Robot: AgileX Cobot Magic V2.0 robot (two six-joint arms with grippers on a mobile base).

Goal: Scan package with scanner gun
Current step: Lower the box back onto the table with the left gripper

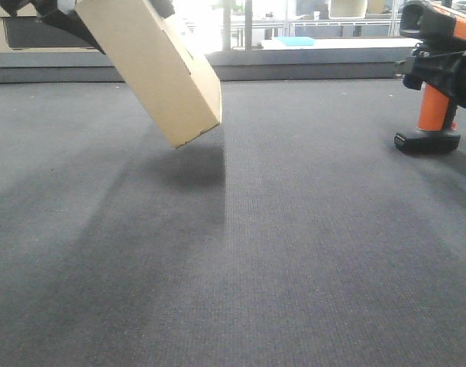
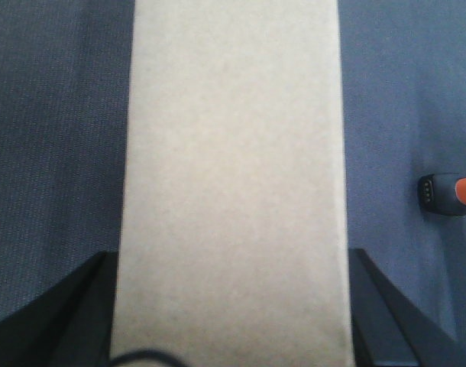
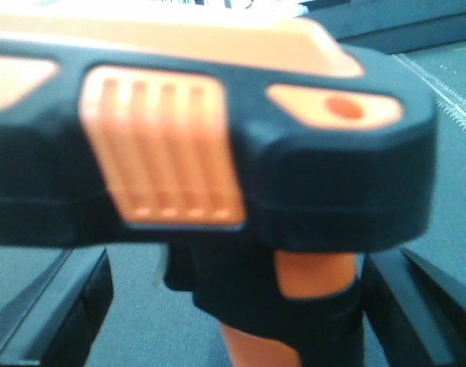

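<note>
The robot's left gripper will release the package on the grey carpet far across from the scanner gun [image 1: 17,153], before the ledge.
The package [image 1: 153,65], a plain tan cardboard box, hangs tilted above the grey carpet at the upper left, its low corner off the floor over its shadow. My left gripper [image 2: 229,258] is shut on the package [image 2: 233,153], with a dark finger pressed against each long side. The scanner gun [image 1: 434,107] stands at the far right on its black foot, orange handle upright. Its black and orange head [image 3: 218,153] fills the right wrist view. My right gripper [image 3: 237,264] is open and straddles the handle. Carpet shows between the left finger [image 3: 65,306] and the handle.
Grey carpet [image 1: 294,245] covers the floor. A low grey ledge [image 1: 309,61] runs along the back, with bright windows and a white surface holding something blue [image 1: 298,40] behind it. The scanner's foot and orange handle [image 2: 447,193] show at the right edge of the left wrist view.
</note>
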